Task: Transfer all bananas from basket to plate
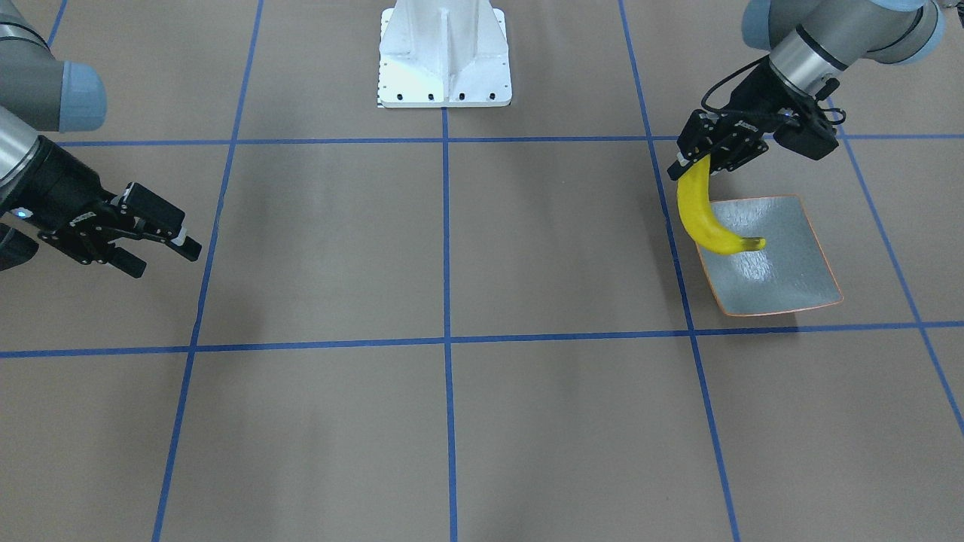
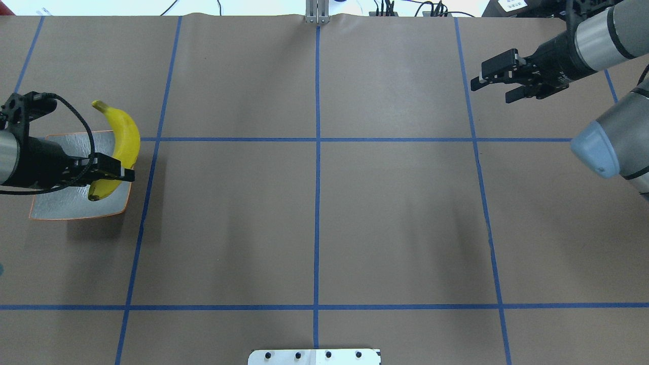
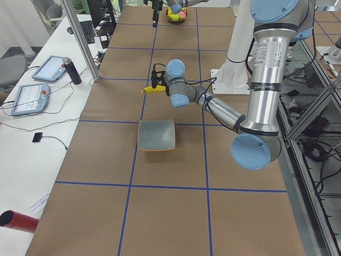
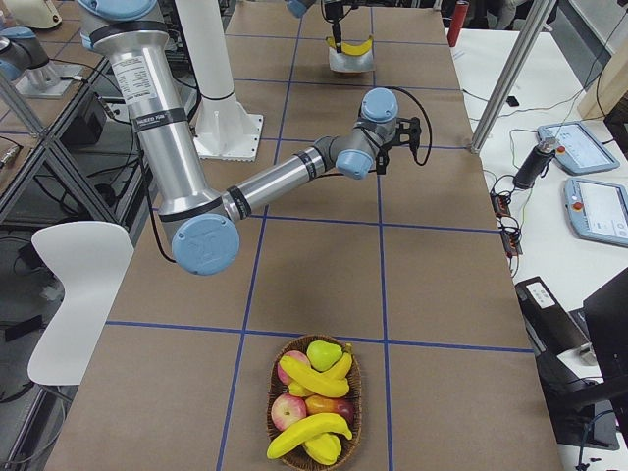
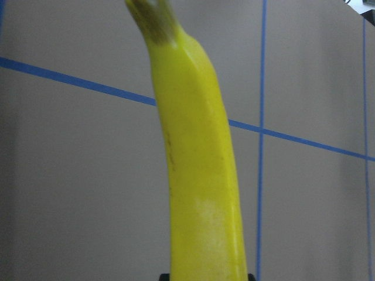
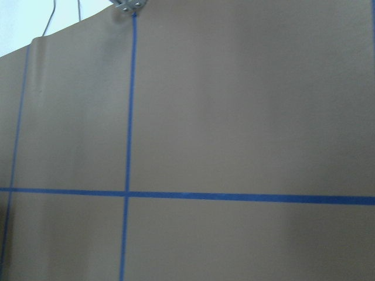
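Note:
My left gripper places the yellow banana, still held beside the plate, next on the middle of the grey-green, orange-rimmed plate (image 1: 761, 256).
My left gripper (image 1: 704, 154) is shut on the end of a yellow banana (image 1: 704, 218) and holds it in the air over bare table beside the grey-green, orange-rimmed plate (image 1: 783, 271). The overhead view shows the same gripper (image 2: 109, 175), banana (image 2: 125, 137) and plate (image 2: 66, 205). The banana fills the left wrist view (image 5: 199, 175). My right gripper (image 1: 162, 252) is open and empty, raised over bare table far from the plate. The basket (image 4: 314, 404) shows only in the side views and holds more bananas (image 4: 312, 378).
The basket also holds apples (image 4: 290, 412) and a pear (image 4: 324, 353). The white robot base (image 1: 444, 56) stands at the table's middle edge. Tablets (image 3: 45, 68) and a metal post (image 3: 82, 42) stand on the operators' side. Blue tape lines grid the brown table.

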### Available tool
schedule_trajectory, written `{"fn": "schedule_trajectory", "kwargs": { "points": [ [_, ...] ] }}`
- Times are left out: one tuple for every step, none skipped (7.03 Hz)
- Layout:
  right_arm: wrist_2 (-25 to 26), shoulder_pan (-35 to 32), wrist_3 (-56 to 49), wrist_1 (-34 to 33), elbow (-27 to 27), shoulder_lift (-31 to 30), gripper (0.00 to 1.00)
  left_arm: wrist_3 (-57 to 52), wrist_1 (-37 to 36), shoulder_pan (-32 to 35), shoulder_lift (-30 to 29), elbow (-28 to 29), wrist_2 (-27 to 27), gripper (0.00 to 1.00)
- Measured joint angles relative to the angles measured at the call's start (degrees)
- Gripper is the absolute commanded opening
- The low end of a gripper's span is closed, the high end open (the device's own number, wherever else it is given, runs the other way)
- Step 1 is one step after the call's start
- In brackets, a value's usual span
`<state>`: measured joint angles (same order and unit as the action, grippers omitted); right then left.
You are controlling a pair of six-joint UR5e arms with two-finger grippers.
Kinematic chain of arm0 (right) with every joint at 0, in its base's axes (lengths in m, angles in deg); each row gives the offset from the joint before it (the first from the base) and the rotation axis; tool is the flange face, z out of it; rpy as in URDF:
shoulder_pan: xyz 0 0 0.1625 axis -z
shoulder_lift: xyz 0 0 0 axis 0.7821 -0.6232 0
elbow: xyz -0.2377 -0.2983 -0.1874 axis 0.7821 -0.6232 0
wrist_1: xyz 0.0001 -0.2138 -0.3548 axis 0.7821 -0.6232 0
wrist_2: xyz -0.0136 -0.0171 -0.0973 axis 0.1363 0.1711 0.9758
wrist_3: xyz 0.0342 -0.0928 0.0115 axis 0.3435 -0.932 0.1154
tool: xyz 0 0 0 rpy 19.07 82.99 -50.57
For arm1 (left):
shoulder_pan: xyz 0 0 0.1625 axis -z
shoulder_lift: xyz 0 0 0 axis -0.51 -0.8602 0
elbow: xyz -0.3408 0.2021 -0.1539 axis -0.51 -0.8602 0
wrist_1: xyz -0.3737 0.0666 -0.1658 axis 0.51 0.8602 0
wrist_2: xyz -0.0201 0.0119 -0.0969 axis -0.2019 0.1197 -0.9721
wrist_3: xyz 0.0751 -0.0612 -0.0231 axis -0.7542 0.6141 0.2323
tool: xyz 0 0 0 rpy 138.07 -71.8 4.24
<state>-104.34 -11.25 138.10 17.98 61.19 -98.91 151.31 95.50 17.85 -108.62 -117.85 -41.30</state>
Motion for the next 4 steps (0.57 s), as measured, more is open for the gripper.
{"fn": "schedule_trajectory", "kwargs": {
  "points": [
    [1.04,-1.00,-4.32,-3.50,-0.08,-0.92,0.98,-6.10,-4.93,0.33,1.61,-0.94,1.10,0.00],
    [2.73,-1.51,-8.14,-6.02,-0.11,-2.41,0.98,-13.51,-12.46,1.30,2.19,-2.23,2.21,0.00],
    [4.21,-1.67,-10.83,-7.51,-0.27,-4.07,0.98,-21.56,-19.39,3.01,2.39,-3.14,3.16,0.00],
    [4.87,-1.83,-12.93,-8.08,-0.61,-5.48,0.98,-27.68,-24.27,4.25,2.48,-3.42,4.06,0.00]
  ]
}}
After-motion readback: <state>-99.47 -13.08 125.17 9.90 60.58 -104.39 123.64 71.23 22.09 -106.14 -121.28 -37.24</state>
